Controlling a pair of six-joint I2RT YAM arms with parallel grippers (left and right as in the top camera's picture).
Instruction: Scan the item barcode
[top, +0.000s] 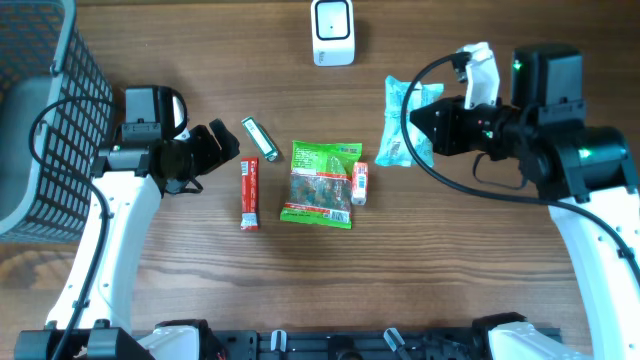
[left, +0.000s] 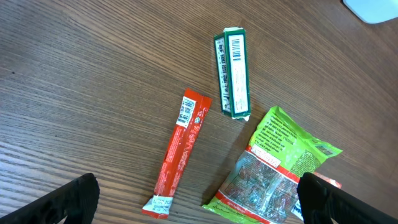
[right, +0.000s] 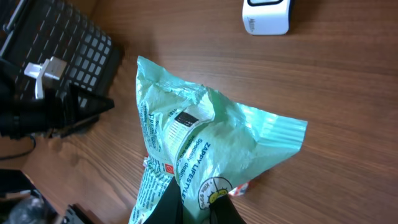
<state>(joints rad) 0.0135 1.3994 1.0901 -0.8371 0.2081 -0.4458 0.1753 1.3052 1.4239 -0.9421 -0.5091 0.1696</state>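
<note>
My right gripper is going to release the pale mint-green packet on the bare table (top: 497, 164), well past the small red-and-white pack.
My right gripper (top: 415, 130) is shut on a pale mint-green packet (top: 403, 122) at the right of the table, which stands crumpled between the fingers (right: 180, 205). The packet (right: 205, 143) shows a small black barcode patch (right: 186, 117) on its upper face. The white scanner (top: 333, 33) stands at the back centre, apart from the packet; it also shows as a white box (right: 266, 17) in the right wrist view. My left gripper (top: 222, 145) hangs open over the left-centre items, its fingers (left: 68, 202) wide apart with nothing between them.
A red stick pack (top: 250, 193), a slim green pack (top: 259, 138), a green snack bag (top: 322, 183) and a small red-and-white pack (top: 360, 183) lie mid-table. A dark wire basket (top: 40, 120) fills the far left.
</note>
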